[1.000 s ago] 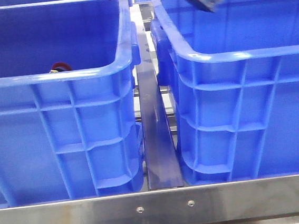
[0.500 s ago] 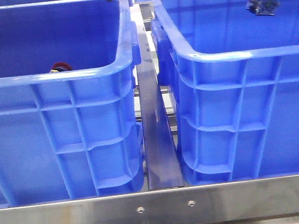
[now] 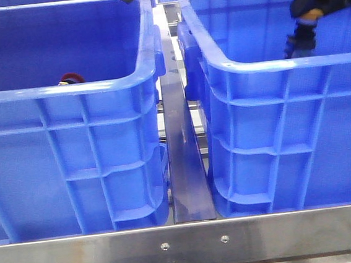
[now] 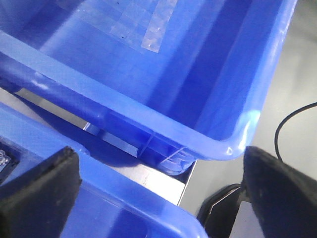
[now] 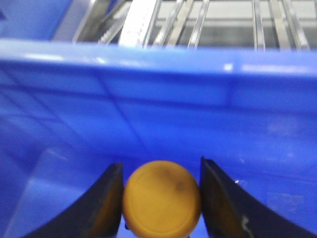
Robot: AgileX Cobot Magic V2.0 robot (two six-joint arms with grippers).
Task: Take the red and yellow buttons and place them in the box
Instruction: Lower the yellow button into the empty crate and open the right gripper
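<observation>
The yellow button will drop from my right gripper's hold inside the blue crate (image 3: 289,49) below it, peeking over the crate's near rim.
Two blue crates stand side by side: the left crate (image 3: 66,89) and the right crate (image 3: 281,65). My right gripper (image 3: 309,19) is shut on the yellow button (image 3: 313,14) and holds it inside the right crate, behind the near rim. In the right wrist view the yellow button (image 5: 162,198) sits between both fingers of my right gripper (image 5: 161,201), with a blue crate wall behind it. The red button (image 3: 71,77) lies inside the left crate, just showing over the near rim. My left gripper (image 4: 158,198) is open and empty above the gap between the crates.
A metal rail (image 3: 181,162) runs between the crates, and a steel bar (image 3: 186,245) crosses the front edge. In the left wrist view a crate rim (image 4: 148,124) and a grey floor with a black cable (image 4: 292,119) show. Metal rods (image 5: 198,20) lie beyond the right crate.
My right arm has swung to the right and come down toward the right crate with the yellow button. The left gripper and the red button have not moved.
</observation>
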